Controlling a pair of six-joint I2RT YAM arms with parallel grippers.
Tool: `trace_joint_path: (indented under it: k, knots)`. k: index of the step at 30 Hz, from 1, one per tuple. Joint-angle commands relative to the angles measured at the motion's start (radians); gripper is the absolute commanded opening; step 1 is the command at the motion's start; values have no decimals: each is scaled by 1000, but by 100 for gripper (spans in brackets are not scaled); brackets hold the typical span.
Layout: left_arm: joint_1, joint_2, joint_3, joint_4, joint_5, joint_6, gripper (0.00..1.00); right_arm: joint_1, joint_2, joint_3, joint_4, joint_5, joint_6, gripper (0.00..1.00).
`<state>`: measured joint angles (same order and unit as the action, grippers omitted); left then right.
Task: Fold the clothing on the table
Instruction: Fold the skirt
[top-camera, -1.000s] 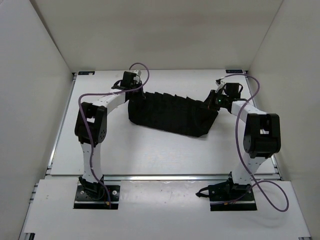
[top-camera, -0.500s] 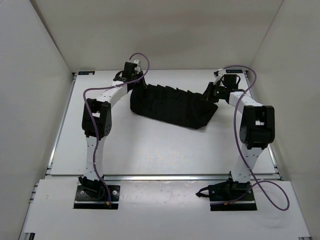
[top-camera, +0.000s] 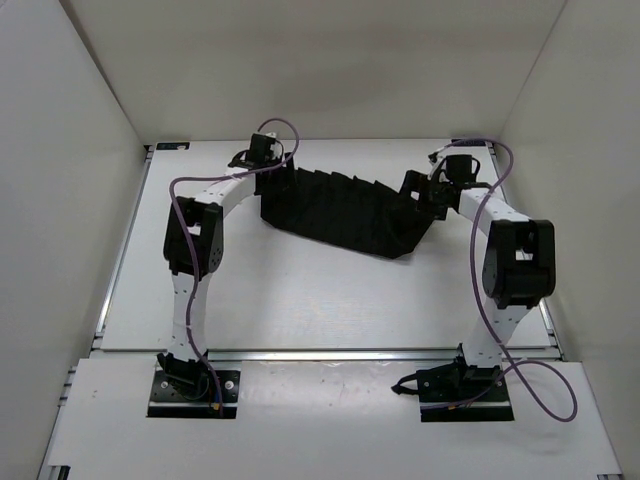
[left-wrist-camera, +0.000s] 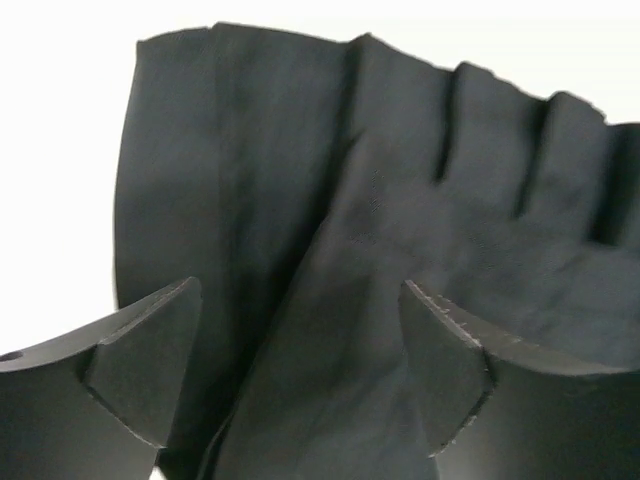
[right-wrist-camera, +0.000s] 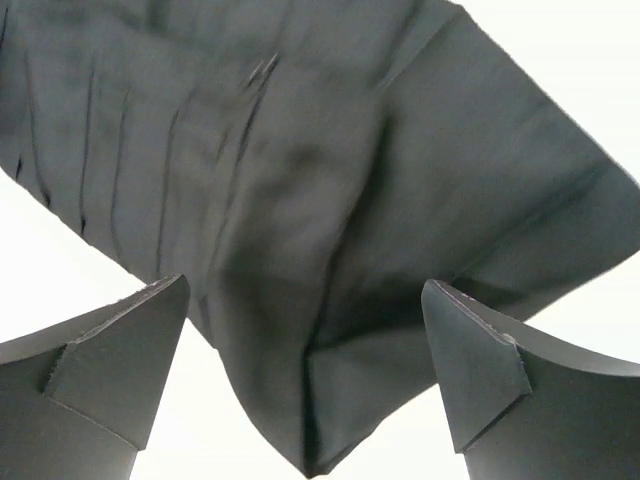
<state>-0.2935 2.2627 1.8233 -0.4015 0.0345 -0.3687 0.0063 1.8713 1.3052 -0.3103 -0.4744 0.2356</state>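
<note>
The black clothing's band slants, its far end under my left gripper, so next my left gripper grips the band's far end (top-camera: 277, 209) and pulls it nearer before my right gripper folds the other end across.
The black clothing (top-camera: 340, 212) lies on the white table (top-camera: 300, 300) as a wide folded band with wrinkled ridges, toward the far side. My left gripper (top-camera: 270, 172) hovers over its left end and is open; in the left wrist view the pleated clothing (left-wrist-camera: 400, 180) lies below my left gripper (left-wrist-camera: 298, 300), untouched by the fingers. My right gripper (top-camera: 418, 190) stands open over the right end. In the right wrist view a folded corner of the clothing (right-wrist-camera: 330, 150) points down between the spread fingers of my right gripper (right-wrist-camera: 305, 290), apart from them.
White walls (top-camera: 90, 120) close in the table on three sides. Thin metal rails (top-camera: 118, 260) run along the table edges. Both arm bases (top-camera: 195, 388) sit at the near edge, and purple cables (top-camera: 490, 290) loop beside the arms.
Both grippers have opened and let go of the clothing's ends. The arms carried it toward the back of the table; it now rests there on its own.
</note>
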Motion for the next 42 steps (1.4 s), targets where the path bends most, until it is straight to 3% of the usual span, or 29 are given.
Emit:
trace_joint_path:
  k: [1, 3, 6, 11, 15, 23, 25, 29, 33, 36, 38, 42]
  knots:
    - [-25, -110, -70, -6, -85, 28, 85, 47, -121, -75, 20, 52, -13, 99]
    - [-48, -109, -96, -34, -123, 34, 71, 93, -133, -79, 13, 66, -15, 98]
    - [-87, -95, -125, -66, -128, 37, 40, 145, -130, -99, 19, 91, -15, 90]
    - [-105, -110, -174, -94, -125, 22, 10, 201, -104, -127, 30, 117, -7, 82]
    - [-102, -133, -229, -103, -143, 10, 0, 202, -135, -162, 39, 138, -1, 81]
    - [-107, -347, -560, -79, -143, -59, 0, 94, -311, -356, 76, 183, 25, 85]
    - [-121, -382, -616, -50, -140, -67, 0, 63, -354, -405, 85, 155, 25, 91]
    - [-114, -385, -650, -39, -79, -79, 5, 40, -365, -414, 74, 129, -4, 96]
    - [-124, -396, -654, -37, -51, -90, 32, 41, -334, -382, 65, 114, -18, 99]
    - [-113, -451, -691, -5, -48, -90, 81, 32, -296, -345, 89, 62, -22, 99]
    - [-87, -498, -685, -6, -70, -88, 95, 20, -253, -331, 121, 1, -12, 99]
    - [-38, -537, -673, -10, -90, -72, 98, 15, -172, -281, 137, 5, -12, 99]
